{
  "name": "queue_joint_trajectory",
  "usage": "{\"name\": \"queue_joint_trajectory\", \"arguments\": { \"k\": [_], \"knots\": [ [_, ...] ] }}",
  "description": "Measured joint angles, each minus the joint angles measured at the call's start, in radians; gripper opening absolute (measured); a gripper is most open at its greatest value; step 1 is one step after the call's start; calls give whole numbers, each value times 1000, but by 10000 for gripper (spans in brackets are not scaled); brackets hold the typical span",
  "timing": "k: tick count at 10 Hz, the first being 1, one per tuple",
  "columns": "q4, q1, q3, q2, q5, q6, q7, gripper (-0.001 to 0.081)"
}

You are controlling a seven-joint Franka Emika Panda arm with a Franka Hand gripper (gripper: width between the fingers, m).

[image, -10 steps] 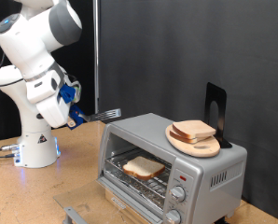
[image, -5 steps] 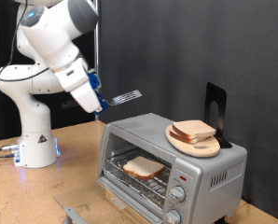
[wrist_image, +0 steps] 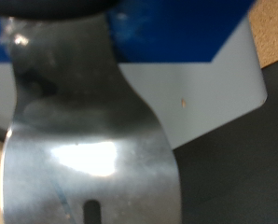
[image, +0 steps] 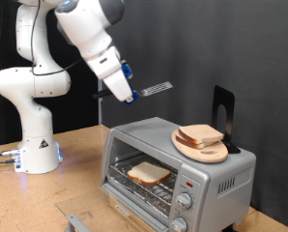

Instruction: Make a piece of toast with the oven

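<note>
I should use my gripper to set the metal spatula down on the silver toaster oven's bare top (image: 158, 130) beside the round wooden board.
The silver toaster oven (image: 226, 179) stands at the exterior view's lower right with its door down. One slice of toast (image: 147, 174) lies on the wire rack inside. Two more slices lie on a round wooden board (image: 208, 151) on the oven's top. My gripper (image: 129, 91) is high above the oven's left end, shut on the handle of a metal spatula (image: 158, 88) whose blade points towards the exterior view's right. In the wrist view the spatula (wrist_image: 92, 140) fills the left and middle of the picture under the blue fingers (wrist_image: 176, 28).
A black stand (image: 224, 111) rises behind the board on the oven. Two round knobs (image: 185, 201) are on the oven's front. The arm's white base (image: 36, 145) stands at the exterior view's left on the wooden table (image: 47, 198). A pale grey pole (image: 100, 111) stands behind.
The arm has swung up and towards the exterior view's right, carrying the spatula from beside the oven's left end to high above it. All three slices have stayed put.
</note>
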Motion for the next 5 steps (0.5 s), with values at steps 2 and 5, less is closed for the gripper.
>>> {"name": "queue_joint_trajectory", "arguments": {
  "k": [2,5],
  "knots": [
    [1,8,58,4,3,51,45,393],
    [-18,5,120,27,-22,102,72,393]
  ]
}}
